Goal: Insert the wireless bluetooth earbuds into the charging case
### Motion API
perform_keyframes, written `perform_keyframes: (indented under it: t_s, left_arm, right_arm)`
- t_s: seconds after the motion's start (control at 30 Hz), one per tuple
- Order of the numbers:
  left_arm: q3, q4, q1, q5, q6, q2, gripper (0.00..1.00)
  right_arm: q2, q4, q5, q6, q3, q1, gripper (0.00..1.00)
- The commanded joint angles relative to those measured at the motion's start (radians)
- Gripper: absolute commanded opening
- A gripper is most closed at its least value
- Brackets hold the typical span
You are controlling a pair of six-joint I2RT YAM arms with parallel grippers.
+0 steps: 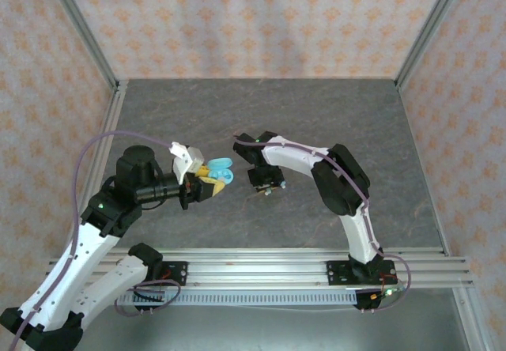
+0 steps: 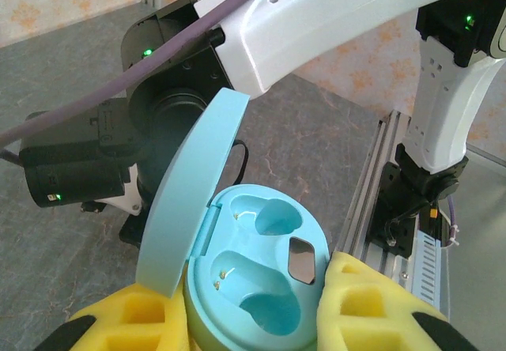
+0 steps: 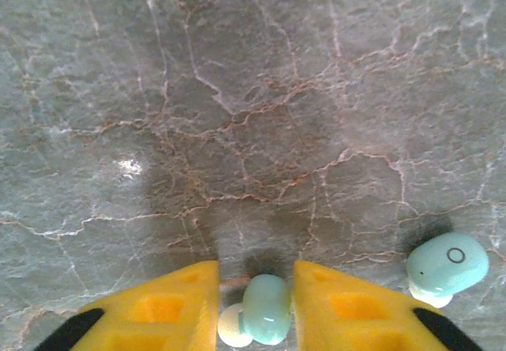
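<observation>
Next, I keep my right gripper open, turn the wrist and pinch the light blue body's sides (image 3: 267,309), because the earbud's white tip points at one of that gripper's fingers.
My left gripper (image 1: 207,179) is raised above the table and shut on the light blue charging case (image 1: 221,169). In the left wrist view the case (image 2: 261,272) sits between the yellow pads (image 2: 356,303) with its lid (image 2: 190,201) swung open, and both wells are empty. My right gripper (image 1: 265,186) is down at the table, its yellow fingers (image 3: 348,311) open. A light blue earbud (image 3: 266,307) lies between them, close against the right finger, with its white tip reaching the left one. A second light blue earbud (image 3: 447,266) lies on the table to the right.
The grey marbled table (image 1: 316,114) stretches back to wallpapered walls. An aluminium rail (image 1: 261,268) carrying the arm bases runs along the near edge. The right arm's white links (image 2: 332,19) cross just beyond the held case.
</observation>
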Motion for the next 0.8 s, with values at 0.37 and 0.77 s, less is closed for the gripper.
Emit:
perform_keyframes:
  t_s: [0.37,0.77]
  left_arm:
    - [-0.007,0.052,0.009,0.002,-0.001,0.021,0.12]
    - [-0.004,0.070,0.009,0.022,-0.002,0.053,0.12]
  right_arm:
    - [-0.229,0.153,-0.120,0.150,-0.157,-0.052,0.36]
    - [-0.337,0.469,-0.150,0.375,-0.457,-0.076,0.31]
